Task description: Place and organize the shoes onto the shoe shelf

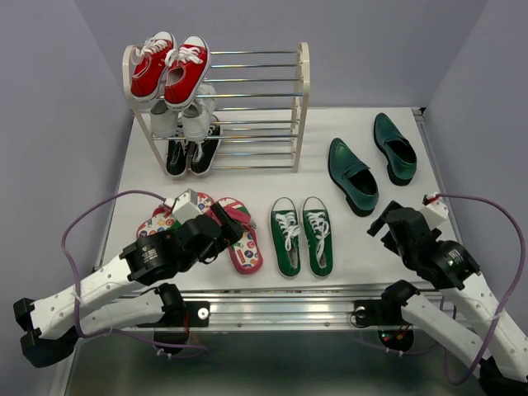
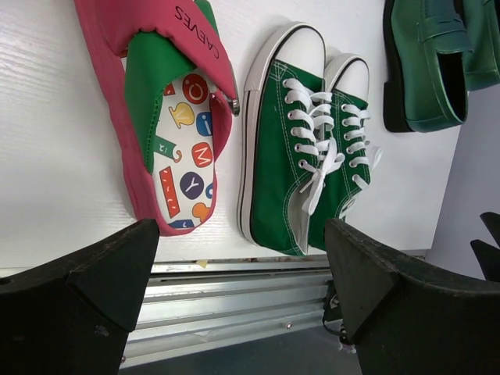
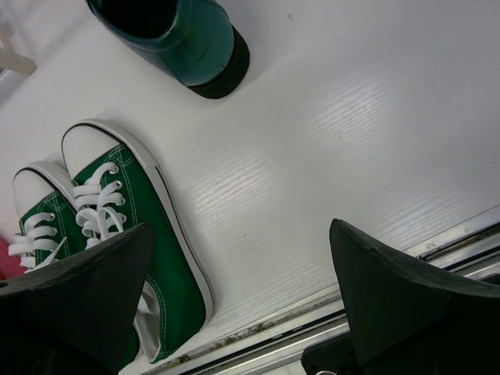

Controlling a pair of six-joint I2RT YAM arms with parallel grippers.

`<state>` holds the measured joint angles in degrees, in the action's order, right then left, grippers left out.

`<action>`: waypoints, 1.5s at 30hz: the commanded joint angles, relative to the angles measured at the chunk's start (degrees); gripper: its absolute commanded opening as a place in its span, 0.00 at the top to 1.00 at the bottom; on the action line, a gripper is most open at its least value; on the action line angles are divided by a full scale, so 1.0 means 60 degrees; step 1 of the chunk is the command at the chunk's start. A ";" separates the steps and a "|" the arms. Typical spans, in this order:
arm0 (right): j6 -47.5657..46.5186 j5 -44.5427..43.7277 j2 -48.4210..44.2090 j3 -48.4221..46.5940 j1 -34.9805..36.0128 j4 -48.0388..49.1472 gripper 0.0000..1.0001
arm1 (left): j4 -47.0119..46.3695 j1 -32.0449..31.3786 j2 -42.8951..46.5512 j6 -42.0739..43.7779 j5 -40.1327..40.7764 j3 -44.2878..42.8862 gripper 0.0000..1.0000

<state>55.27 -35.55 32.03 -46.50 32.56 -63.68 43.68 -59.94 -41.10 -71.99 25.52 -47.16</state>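
The green sneaker is beside the flip-flops. Next, my left gripper should go to it and close on that sneaker's opening (image 1: 290, 251) (image 2: 298, 209), just behind the laces.
The shoe shelf (image 1: 303, 91) stands at the back of the white table. Green canvas sneakers (image 1: 302, 236) lie side by side near the front edge, toes pointing away. To their left are the pink-red flip-flops (image 1: 245, 249), one partly under my left arm. Two dark green loafers (image 1: 353, 176) lie apart at the right. My left gripper (image 1: 226, 228) hovers open over the flip-flops. In the left wrist view the left gripper (image 2: 242, 234) is empty, with a flip-flop (image 2: 176, 117) and the sneakers (image 2: 293, 156) beyond it. My right gripper (image 1: 381, 223) is open and empty, right of the sneakers (image 3: 117, 203) and near a loafer (image 3: 187, 39).
Red sneakers (image 1: 169, 68) fill the left half of the shelf's top tier, white sneakers (image 1: 180, 118) the middle tier and black sneakers (image 1: 191, 153) the bottom tier. A metal rail (image 1: 272, 309) runs along the table's near edge. Purple cables loop beside both arms.
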 commanded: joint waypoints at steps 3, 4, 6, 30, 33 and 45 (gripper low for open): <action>0.0106 -0.0257 0.0521 -0.0072 -0.0006 0.0140 0.00 | -0.0231 -0.0014 -0.0574 0.0073 -0.0092 -0.0065 0.01; 0.0091 -0.0199 0.0550 -0.0058 -0.0006 0.0169 0.00 | -0.0394 -0.0029 -0.0765 0.0132 -0.0209 -0.0051 0.01; -0.0244 0.0020 0.0710 -0.0028 -0.0006 0.0460 0.00 | -0.0875 -0.0014 -0.1494 0.0336 -0.0560 -0.0138 0.01; -0.0906 0.0198 0.1986 0.0309 -0.0006 0.1619 0.00 | -0.1041 -0.1933 -0.9306 0.1319 -0.1455 -0.4269 0.01; -0.0832 0.0168 0.1942 0.0367 -0.0006 0.1634 0.00 | -0.0981 -0.1933 -0.9483 0.1231 -0.1499 -0.4182 0.01; -0.0700 0.0066 0.2132 0.0470 -0.0006 0.1663 0.00 | -0.1157 -0.1933 -0.9805 0.1348 -0.1675 -0.4079 0.11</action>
<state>49.93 -32.80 45.17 -44.03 32.56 -55.27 35.46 -71.26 -99.37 -64.71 15.44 -70.13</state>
